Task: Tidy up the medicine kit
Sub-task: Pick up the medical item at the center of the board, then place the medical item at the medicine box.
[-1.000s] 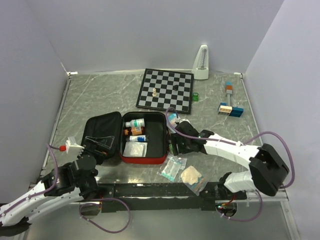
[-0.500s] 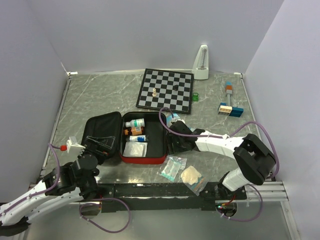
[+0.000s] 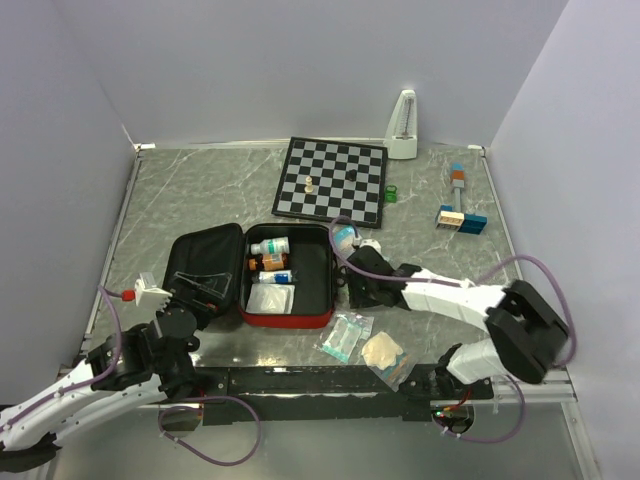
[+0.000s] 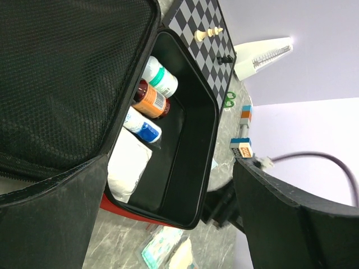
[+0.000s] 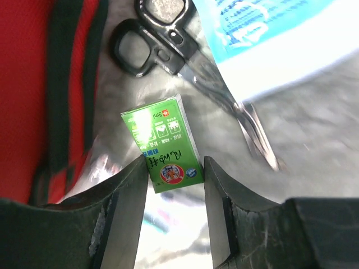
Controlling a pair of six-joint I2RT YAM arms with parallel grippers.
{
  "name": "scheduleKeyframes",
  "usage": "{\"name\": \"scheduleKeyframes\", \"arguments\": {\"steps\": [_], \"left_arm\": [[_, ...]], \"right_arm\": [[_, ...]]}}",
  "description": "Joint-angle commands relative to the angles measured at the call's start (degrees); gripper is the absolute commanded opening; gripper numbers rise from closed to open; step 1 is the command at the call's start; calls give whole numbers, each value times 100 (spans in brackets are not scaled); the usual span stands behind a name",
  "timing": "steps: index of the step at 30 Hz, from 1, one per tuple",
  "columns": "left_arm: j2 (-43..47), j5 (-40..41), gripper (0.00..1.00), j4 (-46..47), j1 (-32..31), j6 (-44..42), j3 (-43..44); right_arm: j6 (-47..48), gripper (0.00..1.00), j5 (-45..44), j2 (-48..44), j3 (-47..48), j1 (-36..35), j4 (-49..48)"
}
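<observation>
Next, my right gripper releases the small green box on the white pack inside the medicine kit (image 3: pixel 279 297).
The medicine kit (image 3: pixel 285 320) lies open, a red case with black lining; its mesh lid (image 3: pixel 205 262) is flat to the left. Inside lie three small bottles (image 3: pixel 270 262) and a white pack (image 3: pixel 270 298). My right gripper (image 3: pixel 352 293) points down just off the kit's right wall. In the right wrist view my right gripper (image 5: pixel 175 174) is shut on a small green box (image 5: pixel 162 143) held just above the table, beside the red wall (image 5: pixel 28 84). My left gripper (image 4: pixel 171 168) is wide open and holds nothing, near the lid, facing the kit's rim (image 4: pixel 208 112).
Black-handled scissors (image 5: pixel 168 47) and a blue-and-white packet (image 5: pixel 269 33) lie just beyond the green box. Two flat packets (image 3: pixel 345 335) (image 3: pixel 383 352) sit near the front edge. At the back are a chessboard (image 3: pixel 332 180), a metronome (image 3: pixel 403 125) and coloured blocks (image 3: pixel 460 215).
My right gripper's fingers have closed in from a wider stance onto the green box, and the right arm's elbow has shifted. The left arm has stayed still.
</observation>
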State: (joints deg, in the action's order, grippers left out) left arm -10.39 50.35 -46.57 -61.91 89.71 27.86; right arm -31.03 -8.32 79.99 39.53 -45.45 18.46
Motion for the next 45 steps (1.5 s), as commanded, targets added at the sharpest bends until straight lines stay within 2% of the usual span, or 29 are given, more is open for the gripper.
{"name": "scheduleKeyframes", "arguments": {"steps": [1,6,10,22,27,32,35,38,40,41,45], "left_arm": [[-68,-43,97,148,-14,-6,36],[-138,-86,97,385,-14,-103,9],[-244,-78,96,324,-14,-50,53],[-165,-87,97,43,-5,108,106],[-33,-25,97,-186,-14,160,167],[90,28,97,-256,-14,187,132],[152,28,97,-265,-14,196,97],[187,28,97,-300,-14,169,123],[204,45,97,-353,-14,152,141],[230,63,96,-379,-14,161,141],[318,98,97,-353,-14,117,141]], "right_arm": [[-53,42,-442,-1088,72,-148,403],[315,41,-592,-1652,660,-306,808],[1263,41,21,-1803,986,-692,204],[2776,42,944,885,2594,-1308,17],[3392,46,919,1650,3157,-1510,211],[3770,49,1165,1941,3377,-1598,149],[3771,55,1043,2248,3684,-1598,350],[3630,74,832,2285,3765,-1598,405],[3542,82,840,2075,3580,-1598,168],[3490,83,840,1969,3536,-1590,115],[3112,84,-89,1215,3264,-1485,-131]]}}
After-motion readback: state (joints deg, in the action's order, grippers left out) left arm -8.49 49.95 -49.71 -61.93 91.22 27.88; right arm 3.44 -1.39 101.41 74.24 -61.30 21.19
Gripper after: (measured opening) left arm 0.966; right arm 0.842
